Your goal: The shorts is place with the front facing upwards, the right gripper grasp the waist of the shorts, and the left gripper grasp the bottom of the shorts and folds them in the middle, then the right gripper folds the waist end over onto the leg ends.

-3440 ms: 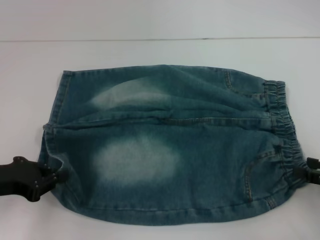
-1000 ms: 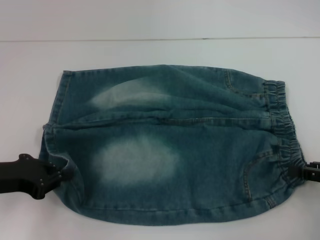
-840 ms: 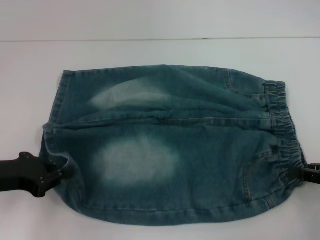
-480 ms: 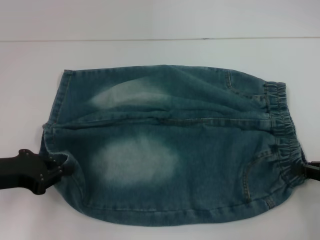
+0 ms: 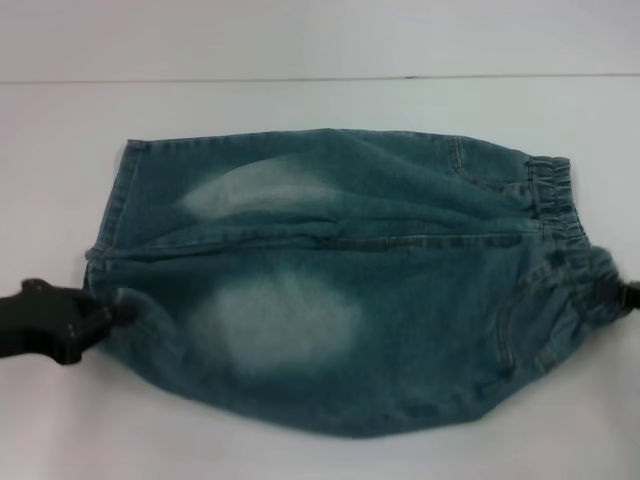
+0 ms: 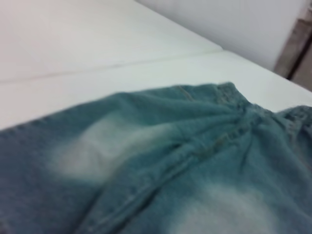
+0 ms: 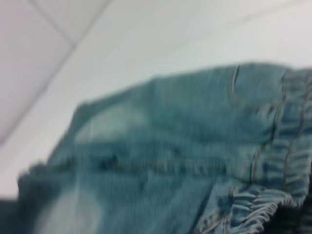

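I will release the waistband with my right gripper on the thin table line (image 5: 617, 78) beyond the shorts' far waist corner.
Blue denim shorts (image 5: 340, 270) lie front up on the white table (image 5: 300, 100), with the elastic waist (image 5: 560, 210) to the right and the leg ends (image 5: 118, 200) to the left. At the near left corner, my left gripper (image 5: 108, 316) is shut on the leg hem. On the near right, my right gripper (image 5: 618, 297) is shut on the waistband, mostly out of frame. The near edge of the cloth is drawn up and bunched between them. The left wrist view shows the shorts (image 6: 161, 165) close up, and the right wrist view shows the gathered waistband (image 7: 287, 146).
Bare white table surrounds the shorts on all sides. The table's far edge (image 5: 320, 78) meets a pale wall behind. A dark vertical strip (image 6: 297, 48) stands beyond the table in the left wrist view.
Both grippers have closed on the near corners and moved up and away from me. The near edge of the shorts has risen and the waist corner has bunched.
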